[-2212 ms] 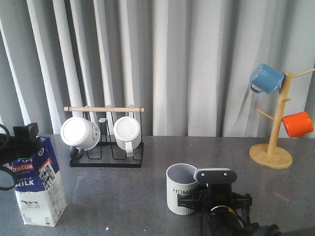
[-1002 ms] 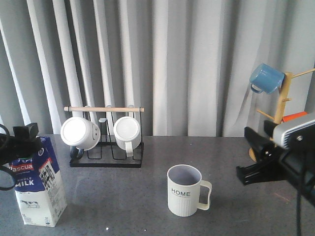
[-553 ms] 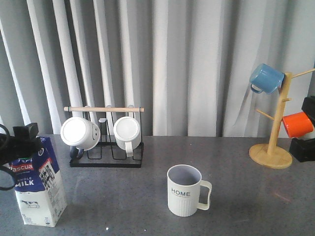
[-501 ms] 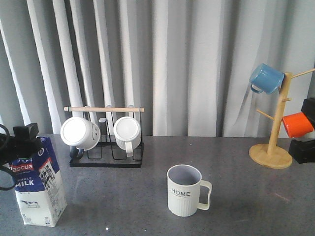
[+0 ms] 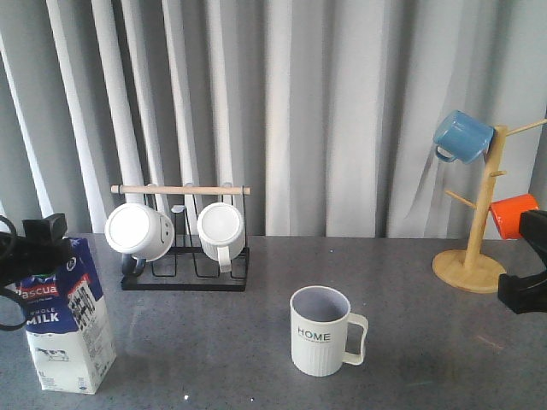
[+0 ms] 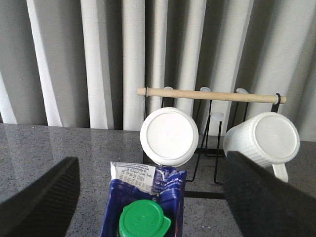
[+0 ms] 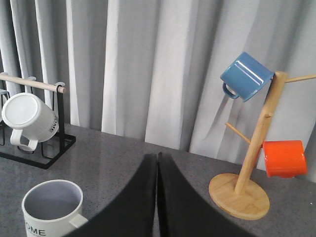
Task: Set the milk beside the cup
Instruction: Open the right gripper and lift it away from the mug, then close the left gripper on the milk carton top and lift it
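Next, I move my left gripper down along the milk carton and close it on the carton's middle (image 5: 64, 323), where its blue part meets the white.
The milk (image 5: 67, 316), a blue and white carton with a green cap (image 6: 143, 219), stands upright at the table's front left. My left gripper (image 5: 38, 239) is open at the carton's top, with one finger on each side of it and apart from it in the left wrist view. The cup (image 5: 320, 333), a cream ribbed mug marked "HOME", stands at the front middle with its handle to the right. It also shows in the right wrist view (image 7: 49, 207). My right gripper (image 7: 157, 163) is shut and empty, at the right edge of the front view (image 5: 523, 286), well right of the cup.
A black wire rack (image 5: 184, 275) with a wooden bar holds two white mugs (image 5: 139, 231) behind the milk. A wooden mug tree (image 5: 479, 248) at the back right carries a blue mug (image 5: 461, 137) and an orange mug (image 5: 511, 213). A grey curtain hangs behind.
My right gripper has let go of the cup and drawn back to the right edge, higher than before. The cup, the milk and the left gripper have not moved.
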`<state>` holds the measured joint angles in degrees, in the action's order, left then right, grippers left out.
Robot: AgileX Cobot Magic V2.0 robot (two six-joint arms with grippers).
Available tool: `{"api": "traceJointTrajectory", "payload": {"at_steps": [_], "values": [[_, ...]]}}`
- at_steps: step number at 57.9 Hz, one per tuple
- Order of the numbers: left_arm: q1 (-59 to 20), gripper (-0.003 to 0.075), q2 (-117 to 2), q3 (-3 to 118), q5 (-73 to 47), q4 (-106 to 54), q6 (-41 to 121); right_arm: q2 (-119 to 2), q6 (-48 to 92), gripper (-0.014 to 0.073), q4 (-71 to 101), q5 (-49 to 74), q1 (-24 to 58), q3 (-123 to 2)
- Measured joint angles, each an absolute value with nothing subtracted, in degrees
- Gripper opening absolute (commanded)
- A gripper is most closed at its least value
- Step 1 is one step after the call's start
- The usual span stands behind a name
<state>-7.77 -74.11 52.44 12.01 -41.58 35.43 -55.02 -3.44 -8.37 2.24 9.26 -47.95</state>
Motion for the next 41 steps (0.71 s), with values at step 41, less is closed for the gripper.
{"api": "traceJointTrajectory", "payload": {"at_steps": [41], "values": [[-7.77,0.0576,-74.11,52.44,13.45,-41.58,35.43,-55.02,-3.44,-0.0008,-8.37,2.3,9.26,-47.95]]}}
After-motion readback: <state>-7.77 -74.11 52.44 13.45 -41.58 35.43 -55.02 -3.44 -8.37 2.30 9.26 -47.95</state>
